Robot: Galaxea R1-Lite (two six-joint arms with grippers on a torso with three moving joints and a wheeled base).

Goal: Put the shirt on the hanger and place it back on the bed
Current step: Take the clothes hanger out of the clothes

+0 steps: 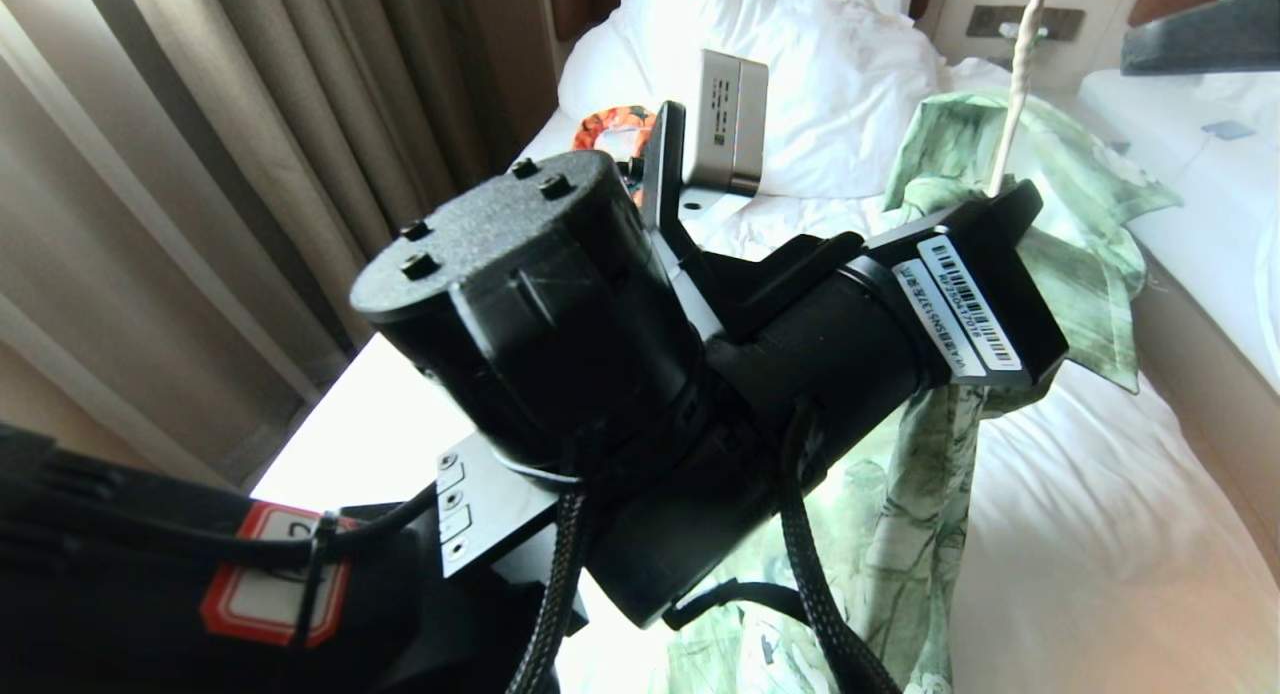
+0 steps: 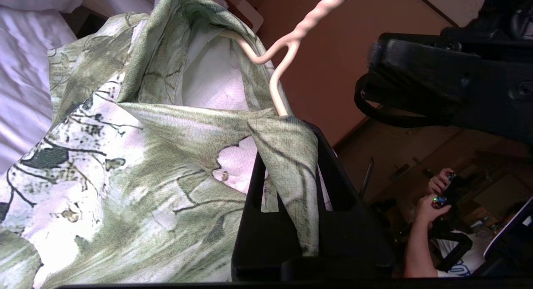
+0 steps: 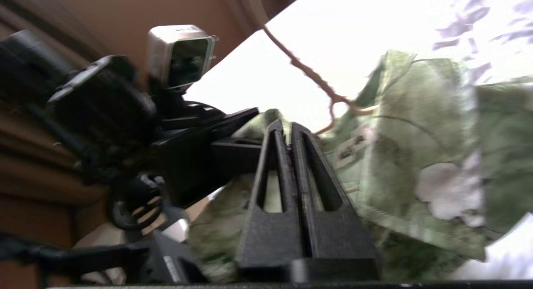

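Note:
The fingers of my right gripper are still clear of the shirt and of the hanger's stem, so next my right gripper needs to take that stem point(image 1: 1005, 142) before my left gripper lets go of the collar fold.
The light green leaf-print shirt point(image 1: 1085, 264) hangs above the white bed point(image 1: 1080, 514). My left gripper point(image 1: 1000, 202) holds it up and is shut on a fold of fabric near the collar point(image 2: 287, 155). The cream wire hanger point(image 2: 291, 43) runs down into the collar right at those fingers, and its stem rises out of the head view point(image 1: 1020, 74). My right gripper point(image 3: 288, 128) is shut with nothing between its fingers. Its tips are still clear of the shirt point(image 3: 416, 135), to the right of the left gripper point(image 3: 225, 126). Most of the hanger's frame is hidden inside the cloth.
An orange patterned garment point(image 1: 610, 124) lies by the pillow point(image 1: 800, 54). Curtains point(image 1: 200, 174) hang on the left, and a second bed point(image 1: 1200, 174) stands on the right. A person's hands point(image 2: 433, 197) hold a controller in the background.

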